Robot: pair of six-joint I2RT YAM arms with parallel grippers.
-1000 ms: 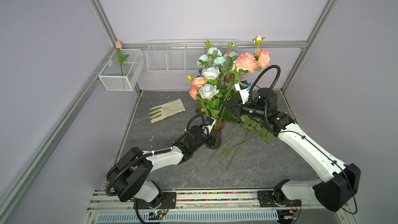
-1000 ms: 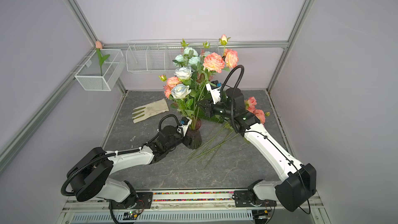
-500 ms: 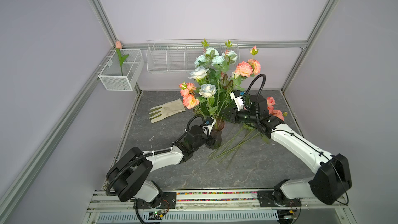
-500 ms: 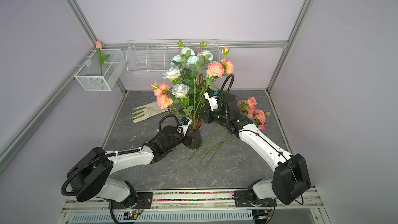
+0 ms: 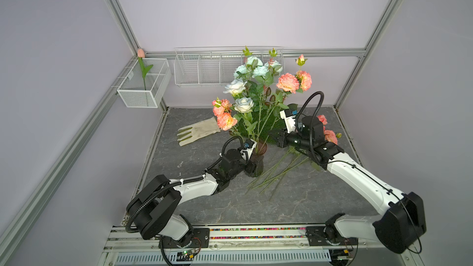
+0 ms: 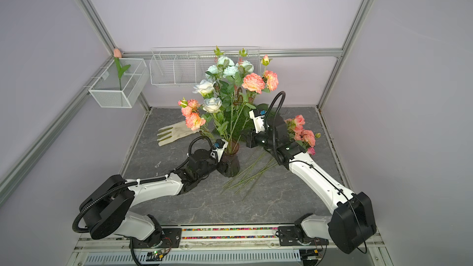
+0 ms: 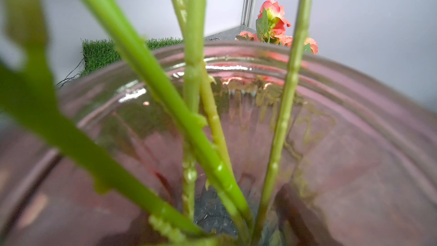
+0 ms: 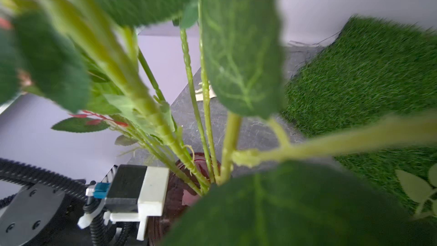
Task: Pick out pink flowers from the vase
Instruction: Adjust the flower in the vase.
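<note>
A leafy stem is at my right fingers and the pink peonies' stem slants past, so I'll open and grip the peonies' stem higher up (image 8: 136, 93).
The dark ribbed vase (image 5: 257, 167) (image 6: 231, 166) stands mid-table, and my left gripper (image 5: 249, 168) (image 6: 220, 167) is shut on its lower part. Pink flowers still stand in it: two peonies (image 5: 289, 83) (image 6: 253, 83) high on the right and a cluster (image 5: 224, 115) (image 6: 192, 116) low on the left, among white and pale blue roses (image 5: 235, 87). More pink flowers (image 5: 330, 135) (image 6: 304, 134) lie on the table behind my right arm. My right gripper (image 5: 275, 139) (image 6: 247, 140) is shut among the stems just above the rim. A big leaf (image 8: 295, 209) hides its jaws and whatever they hold.
A pale work glove (image 5: 198, 131) lies left of the vase, with a green grass mat (image 8: 366, 79) behind it. On the left wall hangs a mesh basket (image 5: 143, 93) holding a tulip, and on the back wall a wire rack (image 5: 204, 71). Bare stems (image 5: 279, 172) fan across the table.
The blooms have sunk lower and shifted left. My right gripper has come down toward the vase rim, opened slightly and shut again. The left arm has not moved.
</note>
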